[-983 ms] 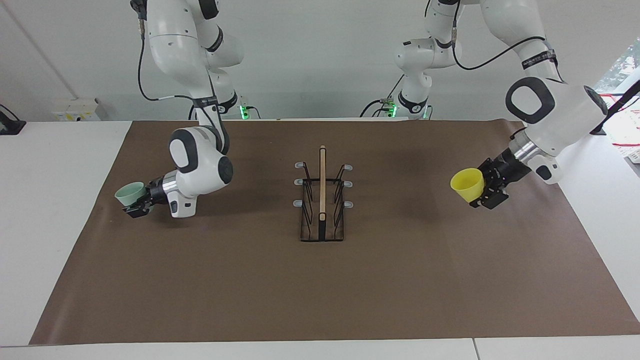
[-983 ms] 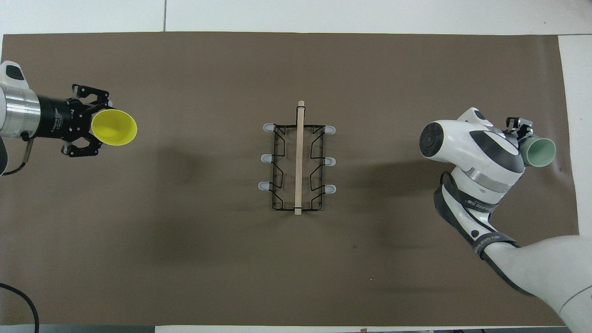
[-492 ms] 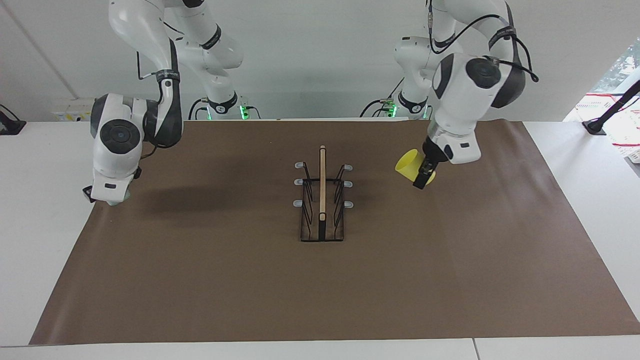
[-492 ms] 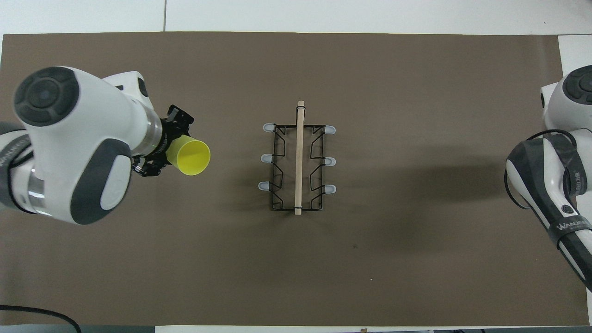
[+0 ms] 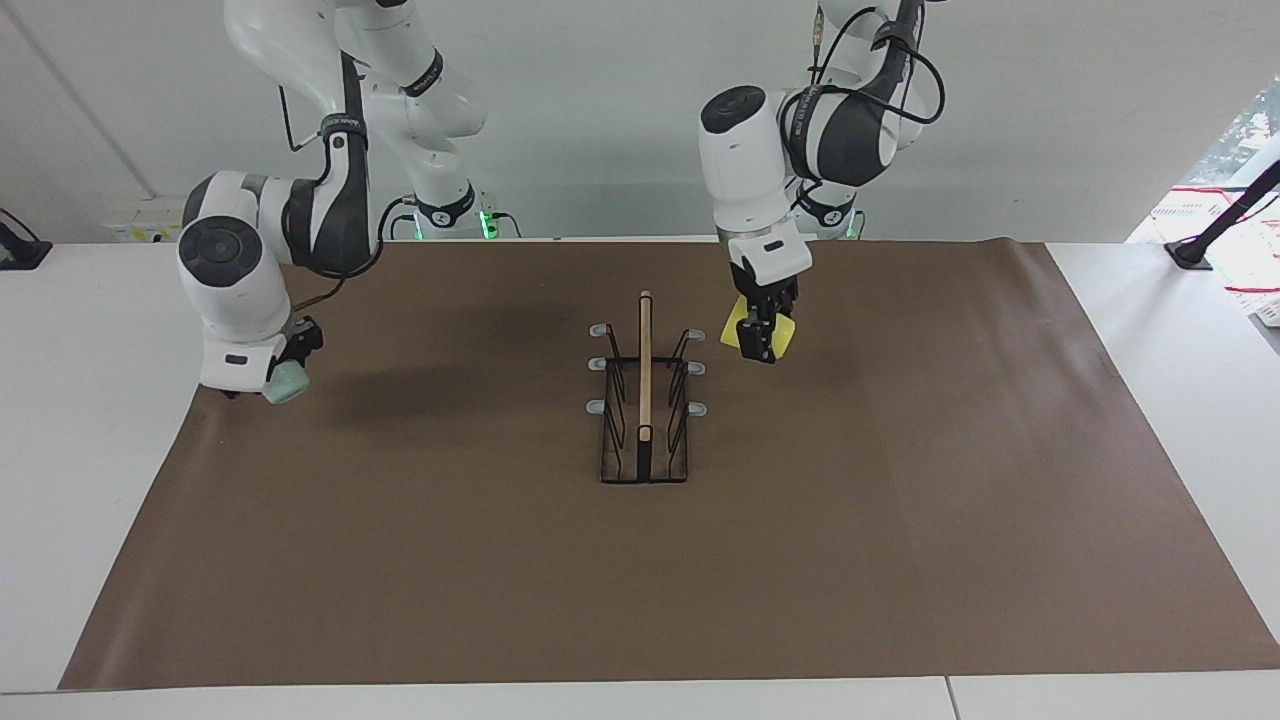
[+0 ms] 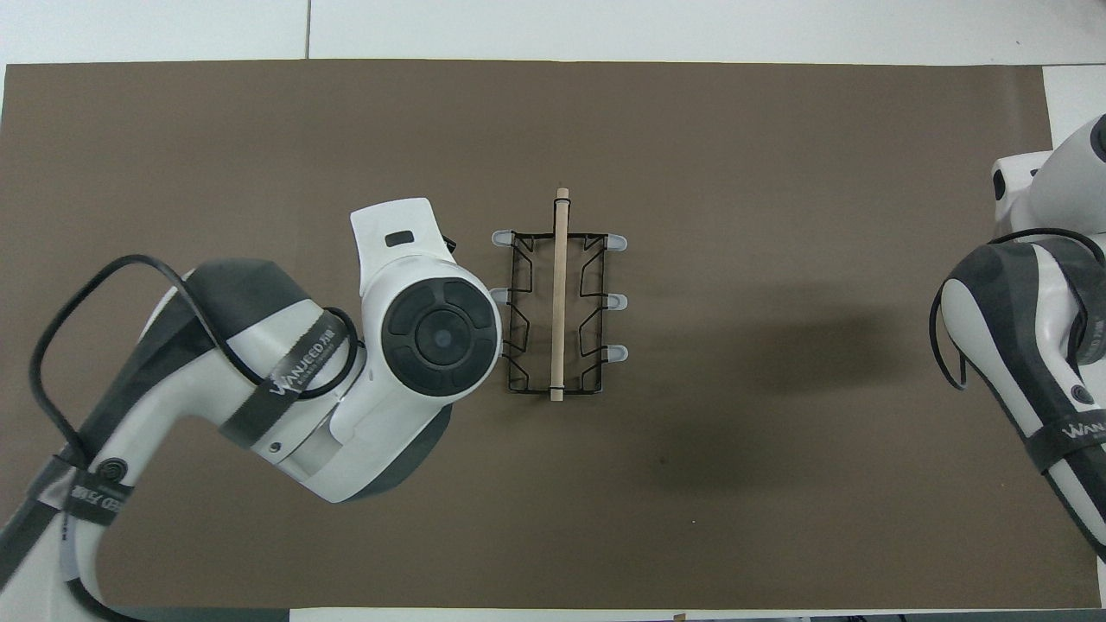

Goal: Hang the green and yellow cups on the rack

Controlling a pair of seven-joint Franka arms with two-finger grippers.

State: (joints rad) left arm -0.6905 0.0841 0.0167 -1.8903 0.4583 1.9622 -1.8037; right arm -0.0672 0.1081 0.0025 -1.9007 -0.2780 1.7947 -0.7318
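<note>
Next, I let go of the yellow cup with my left gripper on the rack's nearest end peg (image 6: 493,352) on that gripper's side.
The black wire rack (image 5: 645,400) with its wooden centre bar stands in the middle of the brown mat, and shows from above too (image 6: 557,302). My left gripper (image 5: 762,345) points down, shut on the yellow cup (image 5: 731,334), just beside the rack's prongs on the left arm's side. My right gripper (image 5: 268,378) also points down, shut on the green cup (image 5: 287,386), low over the mat's edge at the right arm's end. In the overhead view both cups and both grippers are hidden under the arms.
A brown mat (image 5: 640,560) covers most of the white table (image 5: 90,420). A red and white object (image 5: 1255,270) lies at the left arm's end of the table. A small pale box (image 5: 155,218) sits by the wall.
My left arm has swung the yellow cup from the mat's end to beside the rack and turned it downward. My right arm has turned the green cup downward at the mat's edge.
</note>
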